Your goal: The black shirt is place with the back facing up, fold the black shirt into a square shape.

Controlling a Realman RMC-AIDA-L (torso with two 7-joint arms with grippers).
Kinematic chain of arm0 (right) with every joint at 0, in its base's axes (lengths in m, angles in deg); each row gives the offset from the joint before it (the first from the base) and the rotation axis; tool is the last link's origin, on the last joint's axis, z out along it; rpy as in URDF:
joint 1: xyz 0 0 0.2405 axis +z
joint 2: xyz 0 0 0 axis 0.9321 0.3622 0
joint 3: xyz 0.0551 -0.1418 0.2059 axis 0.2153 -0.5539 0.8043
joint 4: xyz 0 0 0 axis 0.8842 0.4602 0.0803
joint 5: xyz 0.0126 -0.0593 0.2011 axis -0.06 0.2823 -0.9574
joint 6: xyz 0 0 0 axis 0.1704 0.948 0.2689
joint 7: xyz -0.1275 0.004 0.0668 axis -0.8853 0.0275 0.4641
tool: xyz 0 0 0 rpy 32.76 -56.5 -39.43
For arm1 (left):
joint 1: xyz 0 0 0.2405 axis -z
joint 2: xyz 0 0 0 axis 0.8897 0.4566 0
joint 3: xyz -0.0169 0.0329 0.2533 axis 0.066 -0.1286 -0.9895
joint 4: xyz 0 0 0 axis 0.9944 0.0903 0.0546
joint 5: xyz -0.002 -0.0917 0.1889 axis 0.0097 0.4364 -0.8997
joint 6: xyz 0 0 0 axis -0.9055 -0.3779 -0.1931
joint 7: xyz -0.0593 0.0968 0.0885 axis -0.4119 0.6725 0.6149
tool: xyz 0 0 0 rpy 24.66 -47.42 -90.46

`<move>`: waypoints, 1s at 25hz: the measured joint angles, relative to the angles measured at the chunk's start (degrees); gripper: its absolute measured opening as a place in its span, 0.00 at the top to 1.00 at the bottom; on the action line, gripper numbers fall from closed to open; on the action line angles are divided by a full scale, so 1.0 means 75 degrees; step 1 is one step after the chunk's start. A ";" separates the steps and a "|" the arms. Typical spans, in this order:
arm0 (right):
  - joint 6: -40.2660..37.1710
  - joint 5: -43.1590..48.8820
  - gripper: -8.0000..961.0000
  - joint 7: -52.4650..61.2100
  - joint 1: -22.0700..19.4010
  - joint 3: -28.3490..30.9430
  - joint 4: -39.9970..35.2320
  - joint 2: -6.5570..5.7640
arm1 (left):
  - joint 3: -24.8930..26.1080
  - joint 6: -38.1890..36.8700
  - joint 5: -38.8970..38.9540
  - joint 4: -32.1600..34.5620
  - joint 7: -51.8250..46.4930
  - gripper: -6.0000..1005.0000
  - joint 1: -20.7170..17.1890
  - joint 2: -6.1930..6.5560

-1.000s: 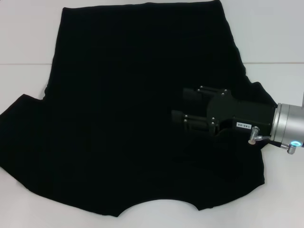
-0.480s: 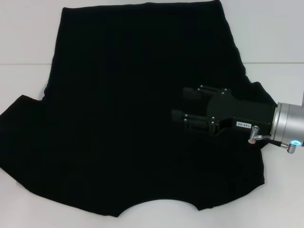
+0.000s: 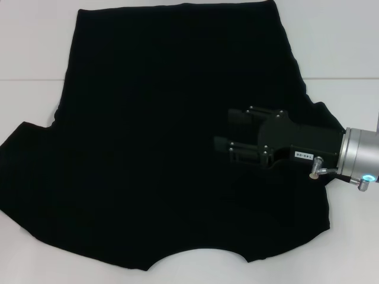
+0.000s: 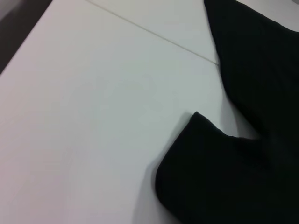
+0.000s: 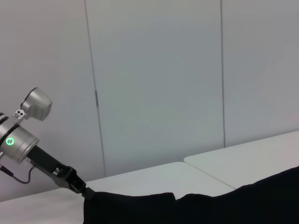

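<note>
My left gripper needs to let go of the folded-in sleeve end on the black shirt's back between its armpit and centre [image 3: 139,144].
The black shirt [image 3: 154,148] lies spread flat on the white table [image 3: 35,53], neckline toward the near edge and hem at the far side. My right gripper [image 3: 228,131] hovers over the shirt's right part, pointing left, its two fingers apart with only flat cloth seen beneath them. The left gripper [image 5: 80,188] is outside the head view. In the right wrist view it reaches down to the edge of the shirt [image 5: 210,205] at its left sleeve. The left wrist view shows that sleeve's corner [image 4: 198,122] raised off the table [image 4: 93,116].
A seam in the tabletop [image 3: 29,80] runs across behind the shirt's left side. Bare white table lies left of the shirt and at the far right [image 3: 343,53]. A pale panelled wall [image 5: 154,79] stands beyond the table.
The left sleeve's outer corner has shifted slightly toward the near edge. The right gripper has stayed where it was.
</note>
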 joint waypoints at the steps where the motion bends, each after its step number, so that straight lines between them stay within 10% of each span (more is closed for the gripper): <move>1: 0.0000 0.0000 0.22 0.0000 0.0000 0.0000 -0.0001 0.0000 | 0.0009 -0.0051 0.0000 0.0014 0.0000 0.99 -0.0003 0.0008; 25: -0.0001 0.0000 0.22 0.0000 -0.0076 -0.0001 0.0065 0.0001 | 0.0029 -0.0161 0.0379 -0.0378 0.0513 0.99 0.0561 0.0040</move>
